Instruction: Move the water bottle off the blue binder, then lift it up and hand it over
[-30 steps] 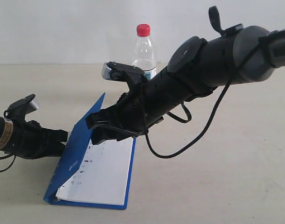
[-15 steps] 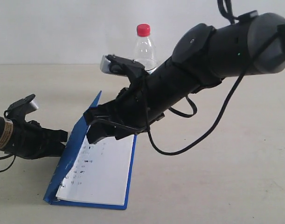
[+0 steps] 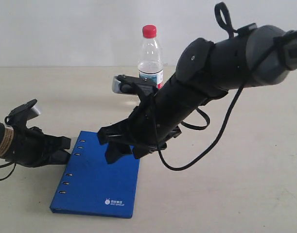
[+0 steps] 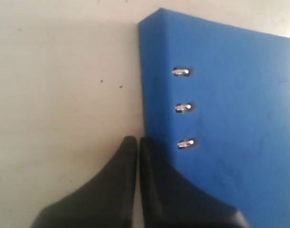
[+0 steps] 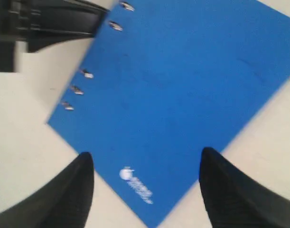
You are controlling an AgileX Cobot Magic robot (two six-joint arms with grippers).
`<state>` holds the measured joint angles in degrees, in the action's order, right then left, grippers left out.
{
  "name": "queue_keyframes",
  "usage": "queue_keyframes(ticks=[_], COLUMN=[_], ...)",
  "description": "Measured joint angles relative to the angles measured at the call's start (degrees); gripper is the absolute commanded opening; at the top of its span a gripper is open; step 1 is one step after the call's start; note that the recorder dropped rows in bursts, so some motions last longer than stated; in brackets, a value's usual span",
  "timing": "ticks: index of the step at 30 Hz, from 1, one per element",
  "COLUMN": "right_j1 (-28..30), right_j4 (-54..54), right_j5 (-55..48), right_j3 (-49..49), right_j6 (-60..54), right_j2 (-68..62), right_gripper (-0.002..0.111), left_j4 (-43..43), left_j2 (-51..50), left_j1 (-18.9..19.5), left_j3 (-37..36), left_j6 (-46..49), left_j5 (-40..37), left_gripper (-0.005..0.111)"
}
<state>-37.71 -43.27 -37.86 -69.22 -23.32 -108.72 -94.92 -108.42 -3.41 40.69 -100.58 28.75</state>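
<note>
The blue binder's flat cover is under my right gripper, so that gripper should close at the edge [image 3: 136,184] opposite the spine while my left gripper braces the spine.
The water bottle [image 3: 150,53], clear with a red cap, stands upright on the table behind my right arm, off the blue binder [image 3: 99,179]. The binder lies closed and flat, cover up, slots along its left edge. My left gripper [image 3: 65,144] is shut with nothing between its fingers; in the left wrist view its tips [image 4: 136,140] sit at the spine edge of the binder [image 4: 230,118]. My right gripper [image 3: 108,145] hovers open over the binder's far part; the right wrist view shows the cover [image 5: 182,80] and white logo between its spread fingers [image 5: 145,154].
The beige table [image 3: 226,194] stretches around the binder, with a plain wall behind it. A black cable loops under my right arm [image 3: 187,160]. My left gripper body [image 5: 54,21] appears at the binder's spine in the right wrist view.
The binder's cover, propped open over white pages a moment ago, has dropped shut and lies flat. My right gripper has let it go and drawn back a little. The left arm has not moved.
</note>
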Motion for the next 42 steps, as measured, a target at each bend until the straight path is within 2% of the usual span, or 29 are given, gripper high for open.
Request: queue_keyframes(ticks=[2, 8, 16, 18, 20, 22, 24, 27, 31, 33, 35, 39, 42], right_j1=[0.0, 0.0, 0.0, 0.0, 0.0, 0.0, 0.23, 0.58, 0.69, 0.69, 0.35, 0.01, 0.01], right_j4=[3.09, 6.99, 7.89, 7.87, 8.12, 8.77, 9.58, 10.15, 9.77, 8.47, 6.01, 2.35, 1.96], right_j5=[0.69, 4.46, 5.07, 5.07, 5.07, 4.82, 4.71, 4.24, 3.7, 3.6, 3.87, 3.87, 3.59], right_j3=[0.09, 0.09, -0.02, -0.02, -0.02, -0.02, -0.02, -0.02, 0.09, 0.17, 0.17, 0.17, 0.06], right_j6=[3.7, 10.07, 11.79, 11.83, 11.93, 11.93, 11.93, 11.93, 9.54, 7.89, 5.79, 2.47, 2.38], right_j2=[-0.51, -3.46, -7.55, -7.55, -7.55, -7.55, -7.55, -7.55, -7.09, -6.32, -5.22, -2.39, -1.89], right_gripper=[0.056, 0.037, 0.036, 0.031, 0.023, 0.013, 0.008, 0.014, 0.048, 0.057, 0.055, 0.04, 0.033], left_j4=[0.0, -0.42, -1.28, -1.15, -0.69, -0.07, 0.31, 0.86, 1.24, 1.47, 1.47, 1.75, 2.53], left_j2=[0.0, 0.0, 0.0, 0.0, -0.11, -0.24, -0.24, -0.24, 0.09, 0.09, -0.31, -1.4, -1.66], left_j1=[0.0, 0.0, 0.0, 0.0, 0.0, 0.0, 0.11, 0.33, 0.59, 0.59, 0.33, -0.27, -0.27], left_j3=[0.0, -0.41, -0.75, -0.75, -0.79, -0.9, -0.9, -0.9, -0.8, -0.8, -0.8, -0.9, -0.9], left_j6=[0.0, 0.0, 0.12, 0.48, 1.8, 3.26, 4.35, 4.86, 4.96, 4.96, 4.96, 5.24, 6.17], left_j5=[0.21, 2.29, 3.46, 3.6, 4.19, 4.8, 5.06, 5.18, 5.61, 6.2, 8.36, 12.28, 15.06], left_gripper=[0.004, 0.004, 0.004, 0.004, 0.009, 0.018, 0.028, 0.041, 0.045, 0.046, 0.046, 0.046, 0.046])
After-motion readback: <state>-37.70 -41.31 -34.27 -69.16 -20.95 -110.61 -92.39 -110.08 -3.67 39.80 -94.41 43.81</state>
